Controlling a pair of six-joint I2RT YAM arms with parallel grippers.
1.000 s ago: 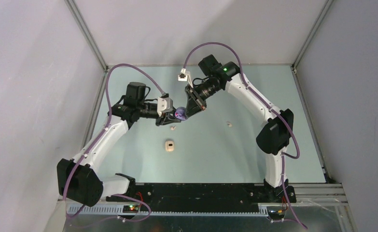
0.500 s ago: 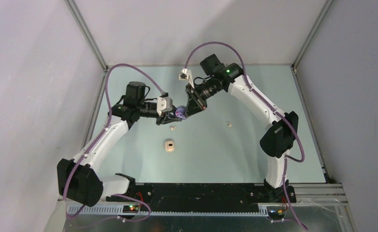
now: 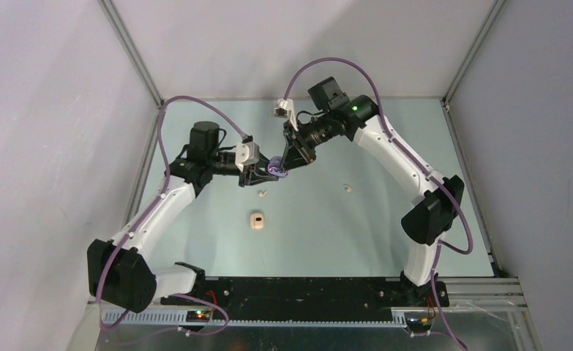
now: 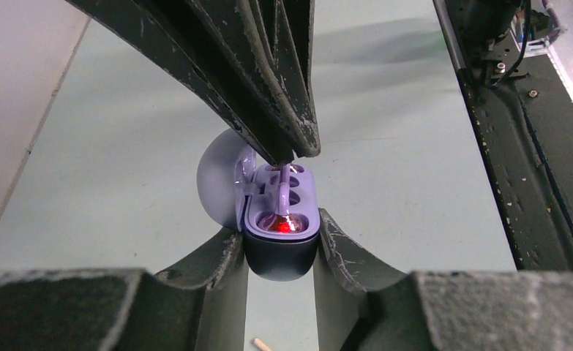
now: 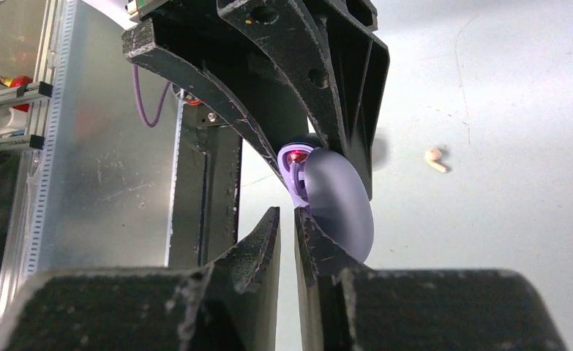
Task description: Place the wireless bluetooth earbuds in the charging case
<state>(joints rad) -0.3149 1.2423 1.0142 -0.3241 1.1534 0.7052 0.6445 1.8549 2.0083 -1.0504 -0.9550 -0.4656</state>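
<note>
The lilac charging case will leave my left gripper on the table (image 3: pixel 298 170), just behind the gap between the cream earbuds.
My left gripper (image 3: pixel 271 170) is shut on the dark base of a lilac charging case (image 4: pixel 282 256), held above the table with its lid (image 4: pixel 221 183) open. My right gripper (image 3: pixel 286 164) reaches down into the open case, its fingers (image 4: pixel 268 88) almost closed. Their tips hold nothing and are close to the stem of a lilac earbud (image 4: pixel 283 213), which sits in the near slot over a red light. Two cream earbuds (image 3: pixel 263 193) (image 3: pixel 347 188) lie on the table. The other lilac earbud is not visible. In the right wrist view, my right gripper (image 5: pixel 287 216) meets the case lid (image 5: pixel 338 201).
A cream charging case (image 3: pixel 256 220) lies closed on the table in front of the left gripper. One cream earbud also shows in the right wrist view (image 5: pixel 435 159). The enclosure walls stand at the back and sides; black base rails (image 3: pixel 305 289) run along the near edge.
Both grippers, still joined at the case, have shifted slightly toward the back. The right arm's elbow has swung out to the right.
</note>
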